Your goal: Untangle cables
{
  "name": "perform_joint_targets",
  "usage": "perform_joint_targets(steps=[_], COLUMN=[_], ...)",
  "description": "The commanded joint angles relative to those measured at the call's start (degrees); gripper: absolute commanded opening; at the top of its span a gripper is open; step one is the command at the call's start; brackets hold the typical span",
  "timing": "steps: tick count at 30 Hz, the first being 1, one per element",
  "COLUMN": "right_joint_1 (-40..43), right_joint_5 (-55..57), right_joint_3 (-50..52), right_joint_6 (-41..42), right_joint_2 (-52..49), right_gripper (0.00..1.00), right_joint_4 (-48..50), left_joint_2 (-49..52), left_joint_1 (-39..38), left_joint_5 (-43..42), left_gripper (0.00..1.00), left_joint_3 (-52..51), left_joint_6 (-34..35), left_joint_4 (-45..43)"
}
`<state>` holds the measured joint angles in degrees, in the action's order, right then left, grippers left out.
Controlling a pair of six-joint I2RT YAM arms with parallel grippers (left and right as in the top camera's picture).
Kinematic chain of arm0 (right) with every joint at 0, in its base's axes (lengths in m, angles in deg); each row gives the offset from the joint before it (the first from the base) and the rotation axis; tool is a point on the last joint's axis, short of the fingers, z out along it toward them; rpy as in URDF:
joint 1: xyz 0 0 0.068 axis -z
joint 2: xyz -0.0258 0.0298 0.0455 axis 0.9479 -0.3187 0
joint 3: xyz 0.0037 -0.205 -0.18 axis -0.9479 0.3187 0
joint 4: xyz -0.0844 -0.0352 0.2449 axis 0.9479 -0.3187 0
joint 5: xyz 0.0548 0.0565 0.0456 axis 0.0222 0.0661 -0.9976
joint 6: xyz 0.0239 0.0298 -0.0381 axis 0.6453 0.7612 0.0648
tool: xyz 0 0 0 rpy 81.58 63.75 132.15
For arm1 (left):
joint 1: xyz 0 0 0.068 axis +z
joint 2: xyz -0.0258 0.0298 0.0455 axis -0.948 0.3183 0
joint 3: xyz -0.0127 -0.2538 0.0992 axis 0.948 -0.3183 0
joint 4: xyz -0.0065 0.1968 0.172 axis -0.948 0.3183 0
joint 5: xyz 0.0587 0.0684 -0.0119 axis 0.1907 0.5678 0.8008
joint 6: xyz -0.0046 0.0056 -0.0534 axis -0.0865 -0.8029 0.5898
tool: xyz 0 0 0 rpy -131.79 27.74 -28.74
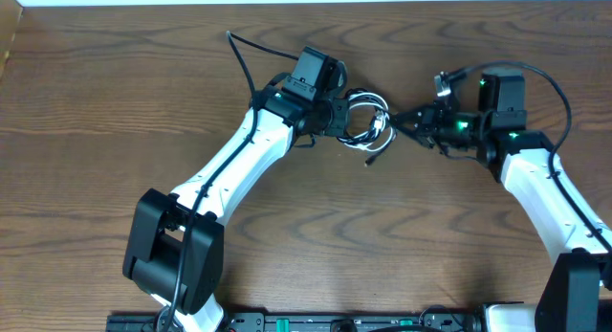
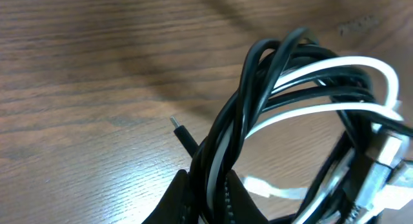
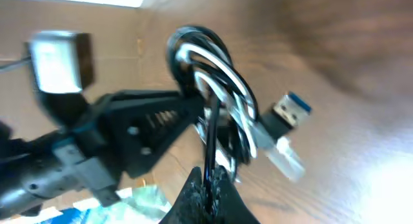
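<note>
My right gripper should open and grab strands of cable deeper in the coil [image 3: 227, 82], because the single black piece of cable runs tight from the bundle that my left gripper pinches.
The black cable [image 1: 361, 139] and the white cable [image 1: 380, 122] lie coiled together in one small tangle between the two grippers, at the table's far middle. My left gripper [image 1: 340, 117] is shut on the bundle from the left. The left wrist view shows its jaws [image 2: 210, 199] pinching black strands [image 2: 258, 88] and a white strand [image 2: 352, 66] together. My right gripper [image 1: 408, 121] is shut on a single black strand [image 3: 210, 143] from the right. White loops [image 3: 222, 69], a black USB plug with a blue insert [image 3: 290, 111] and a white plug [image 3: 284, 156] hang beside it.
The wooden table [image 1: 402, 246] spreads on all sides. A small black plug tip [image 2: 183, 135] sticks out in the air by the left jaws. The right arm's thick wire [image 1: 540, 76] arcs above it. The left gripper body [image 3: 129, 130] fills the left of the right wrist view.
</note>
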<state>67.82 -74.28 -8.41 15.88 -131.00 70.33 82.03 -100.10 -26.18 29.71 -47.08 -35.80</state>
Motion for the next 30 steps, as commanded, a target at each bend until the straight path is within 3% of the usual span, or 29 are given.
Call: perform_joint_targets(steps=[1, 5, 7, 9, 14, 20, 26, 30], right_joint_1=[-0.04, -1.03, -1.42, -1.49, -1.31, -1.31, -1.27, -0.26], right_joint_5=[1.22, -0.90, -2.91, -2.82, 4.48, 21.77, 23.23, 22.38], right_joint_3=[-0.92, -0.94, -0.94, -0.94, -0.94, -0.96, -0.94, -1.75], right_joint_6=[-3.76, -5.64, -6.23, -6.21, -6.21, -10.93, -13.29, -13.31], right_joint_2=[1.11, 1.16, 1.27, 1.53, 1.55, 1.55, 1.57, 1.64], right_gripper=[0.01, 0.13, 0.24, 0.27, 0.24, 0.23, 0.24, 0.24], right_joint_4=[-1.40, 0.13, 2.03, 2.71, -0.42, -7.52, -8.55, -8.83], left_joint_2=[0.37, 0.37, 0.37, 0.37, 0.37, 0.35, 0.20, 0.20], left_joint_1=[-0.02, -0.02, 0.00, -0.02, 0.02, 0.04, 0.04, 0.04], left_joint_5=[-4.46, -7.15, -5.95, -2.69, -1.81, -11.54, -20.26, -20.79], left_gripper=[0.07, 0.08, 0.08, 0.07, 0.07, 0.07, 0.07, 0.07], left_joint_3=[-0.15, -0.15, -0.15, -0.15, -0.15, -0.15, -0.15, -0.15], left_joint_6=[-2.64, -2.60, -2.58, -2.34, -3.85, -19.76, -25.18, -25.16], left_joint_4=[-0.15, -1.05, -1.51, -1.60, -1.11, -0.07, -0.09, -0.11])
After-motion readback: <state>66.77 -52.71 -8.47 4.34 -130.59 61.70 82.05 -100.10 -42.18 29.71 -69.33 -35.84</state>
